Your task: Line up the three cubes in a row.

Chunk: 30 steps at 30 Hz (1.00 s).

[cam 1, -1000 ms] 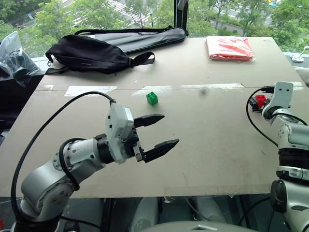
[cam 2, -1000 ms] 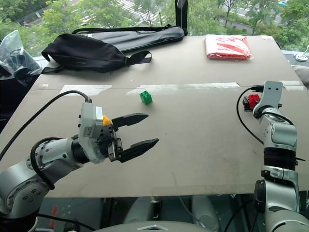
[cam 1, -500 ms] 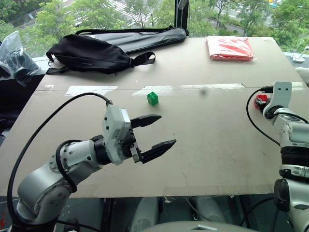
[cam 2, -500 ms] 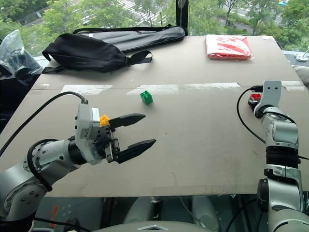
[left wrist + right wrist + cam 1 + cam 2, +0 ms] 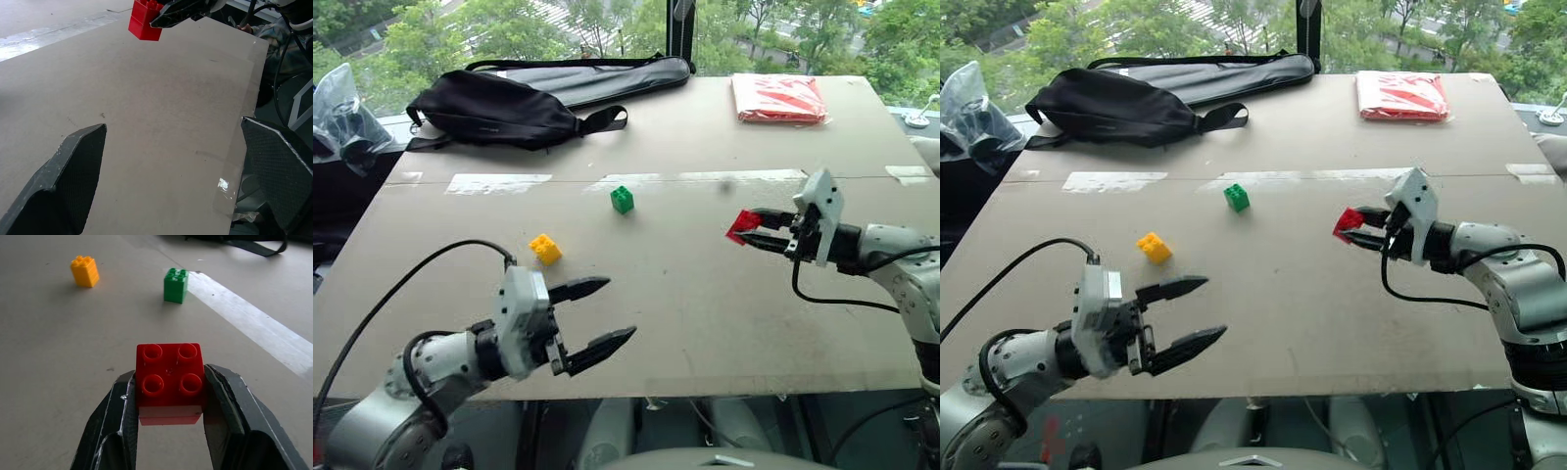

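Note:
My right gripper needs to release the red cube on the bare table just nearer to me than its fingertips (image 5: 720, 265) (image 5: 162, 443).
My right gripper (image 5: 751, 230) is shut on the red cube (image 5: 742, 224) and holds it above the table, right of centre; the studded top of the red cube (image 5: 169, 377) sits between the fingers (image 5: 113, 421). The green cube (image 5: 623, 199) rests on the board near a strip of pale tape. Left of it and nearer to me lies the yellow cube (image 5: 545, 249). My left gripper (image 5: 602, 313) hangs open near the table's front edge, below the yellow cube, with nothing between its fingers (image 5: 73, 181). The left wrist view catches the red cube (image 5: 145, 20) in the other gripper.
A black bag (image 5: 499, 106) and a long dark case (image 5: 597, 73) lie along the table's far left. A red and white packet (image 5: 778, 96) sits at the far right. A clear plastic bag (image 5: 340, 108) is off the table's left edge. Tape strips (image 5: 499, 182) cross the board.
My right gripper has shut on the red cube, lifted it from the right edge and swung it left toward the middle. My left arm dropped back and left, uncovering the yellow cube.

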### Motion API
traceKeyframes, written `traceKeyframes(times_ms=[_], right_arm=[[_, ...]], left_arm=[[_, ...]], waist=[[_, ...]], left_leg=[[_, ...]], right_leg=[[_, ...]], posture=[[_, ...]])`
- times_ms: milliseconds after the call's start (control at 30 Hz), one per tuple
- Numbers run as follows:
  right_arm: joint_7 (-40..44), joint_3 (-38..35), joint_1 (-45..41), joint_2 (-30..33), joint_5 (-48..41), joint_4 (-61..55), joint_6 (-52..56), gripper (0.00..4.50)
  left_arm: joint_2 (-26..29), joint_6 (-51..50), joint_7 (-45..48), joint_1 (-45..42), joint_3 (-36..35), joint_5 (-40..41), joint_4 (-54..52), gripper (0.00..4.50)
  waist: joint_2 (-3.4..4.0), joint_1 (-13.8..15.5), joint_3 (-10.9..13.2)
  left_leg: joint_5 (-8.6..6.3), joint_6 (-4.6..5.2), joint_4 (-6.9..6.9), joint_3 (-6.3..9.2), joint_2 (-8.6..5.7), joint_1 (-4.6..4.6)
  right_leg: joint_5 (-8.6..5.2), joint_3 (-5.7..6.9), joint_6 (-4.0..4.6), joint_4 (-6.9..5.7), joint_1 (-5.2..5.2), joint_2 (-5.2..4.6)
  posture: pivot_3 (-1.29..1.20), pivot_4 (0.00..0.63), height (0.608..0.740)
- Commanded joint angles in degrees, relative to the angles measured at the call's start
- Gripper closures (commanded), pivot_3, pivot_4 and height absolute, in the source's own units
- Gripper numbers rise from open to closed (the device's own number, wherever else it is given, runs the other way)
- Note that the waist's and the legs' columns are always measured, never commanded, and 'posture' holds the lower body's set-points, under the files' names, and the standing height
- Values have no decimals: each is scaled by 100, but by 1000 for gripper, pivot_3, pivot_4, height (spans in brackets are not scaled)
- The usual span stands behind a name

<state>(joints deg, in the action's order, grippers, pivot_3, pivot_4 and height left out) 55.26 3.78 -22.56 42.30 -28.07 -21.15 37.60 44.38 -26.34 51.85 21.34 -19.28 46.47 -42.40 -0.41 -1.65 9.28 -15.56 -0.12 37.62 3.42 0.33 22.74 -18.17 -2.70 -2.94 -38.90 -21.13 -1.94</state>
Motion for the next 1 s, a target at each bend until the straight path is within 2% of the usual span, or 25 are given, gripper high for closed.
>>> traceKeyframes(times_ms=[33, 267, 533, 1000], right_arm=[[445, 170, -18, 182, 162, -95, -480, 3223], [677, 397, -49, 114, 809, 876, -1548, 3223], [1224, 705, -405, -103, 1117, 2068, -2150, 3223], [1903, 785, -906, -524, 1505, 3657, -3551, 3223]], left_arm=[[26, 233, 230, 74, -282, 60, -95, 0], [-15, 216, 166, 206, -349, 56, -292, 0], [70, 217, 242, 169, -446, 162, -358, 0], [247, 131, 342, -149, -473, 240, -273, 0]], waist=[[-1, 23, 0], [-4, 75, -2], [-3, 68, -1], [-2, 64, 0]], left_leg=[[0, 0, 2, 2, 0, 0], [0, -1, 6, 6, -2, 0], [0, -1, 6, 7, 1, -1], [0, -2, 6, 5, 0, 0]], right_leg=[[0, 2, 0, 1, 3, 0], [0, 5, 0, 2, 5, -2], [1, 5, 1, 0, 6, -3], [1, 6, 1, 0, 6, -1]], posture=[[0, 150, 740], [0, 150, 740], [0, 150, 740], [0, 150, 740]])
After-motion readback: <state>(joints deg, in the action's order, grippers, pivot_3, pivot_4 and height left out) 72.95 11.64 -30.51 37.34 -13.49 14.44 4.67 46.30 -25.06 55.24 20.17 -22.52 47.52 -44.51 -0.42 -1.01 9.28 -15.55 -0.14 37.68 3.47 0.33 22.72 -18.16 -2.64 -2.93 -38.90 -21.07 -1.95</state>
